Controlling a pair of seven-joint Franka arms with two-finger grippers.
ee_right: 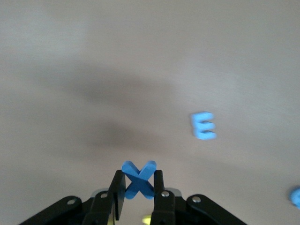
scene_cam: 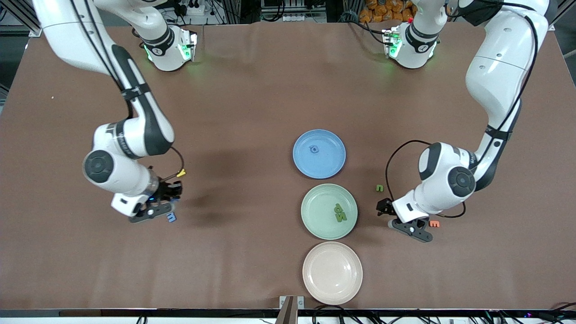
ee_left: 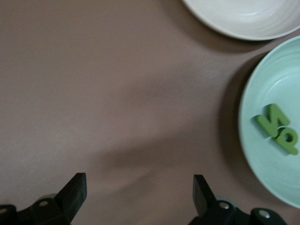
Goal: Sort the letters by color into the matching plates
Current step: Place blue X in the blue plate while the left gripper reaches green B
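I need to use my right gripper to set the blue X letter down beside the blue letter on the blue plate (scene_cam: pixel 311 155), toward the green plate.
My right gripper (scene_cam: pixel 175 194) is shut on a blue X letter (ee_right: pixel 138 174) and holds it over the brown cloth toward the right arm's end of the table. A blue E letter (ee_right: pixel 203 125) lies on the cloth close by, and it also shows in the front view (scene_cam: pixel 171 218). Another blue letter (ee_right: pixel 296 197) shows at the picture's edge. The blue plate (scene_cam: pixel 330 164) holds one blue letter (scene_cam: pixel 313 149). The mint green plate (scene_cam: pixel 319 202) holds two green letters (scene_cam: pixel 339 212). My left gripper (scene_cam: pixel 384 208) is open and empty beside the green plate (ee_left: pixel 262 154). A green letter (scene_cam: pixel 380 188) lies on the cloth near it.
A beige-cream plate (scene_cam: pixel 332 272) sits nearer the front camera than the green plate. An orange letter (scene_cam: pixel 434 223) lies by the left gripper. A small yellow piece (scene_cam: pixel 181 172) lies by the right gripper.
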